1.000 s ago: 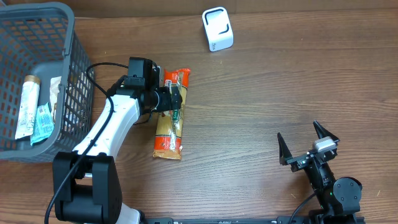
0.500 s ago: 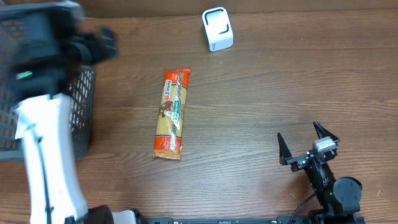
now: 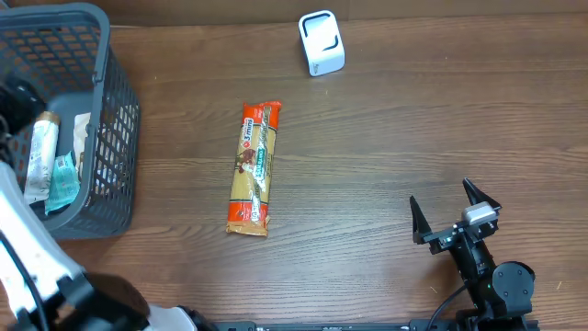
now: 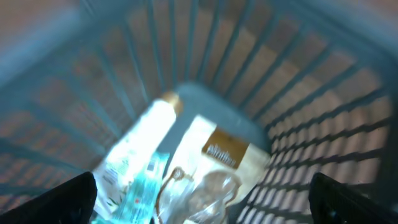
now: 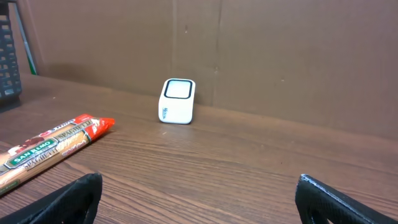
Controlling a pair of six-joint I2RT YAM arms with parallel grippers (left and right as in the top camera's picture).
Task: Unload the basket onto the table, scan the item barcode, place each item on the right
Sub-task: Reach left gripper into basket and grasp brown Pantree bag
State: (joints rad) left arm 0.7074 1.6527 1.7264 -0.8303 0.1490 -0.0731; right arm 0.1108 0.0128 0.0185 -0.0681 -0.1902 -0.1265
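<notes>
Next, I close my left gripper on the clear window (image 3: 80, 154) (image 4: 204, 195) below the brown label of the beige packet in the grey basket.
A long orange spaghetti packet (image 3: 250, 170) lies flat mid-table, with no gripper near it; it also shows at the left of the right wrist view (image 5: 50, 148). The white cube scanner (image 3: 322, 43) stands at the back, seen too as the scanner (image 5: 178, 101). My left gripper (image 4: 205, 208) hangs open over the inside of the grey basket (image 3: 118, 138), above a white tube (image 4: 140, 146), a teal sachet (image 4: 140, 193) and a beige packet (image 4: 214, 158); this view is blurred. My right gripper (image 3: 455, 213) rests open and empty at the front right.
The basket (image 4: 323, 124) holds several items, among them a clear wrapped one (image 4: 202, 193). My left arm (image 3: 23, 244) runs along the table's left edge. A brown wall (image 5: 280, 56) stands behind the scanner.
My left arm has left the spaghetti packet lying on the table and swung left, ending over the basket. The packet and the right arm have not moved.
</notes>
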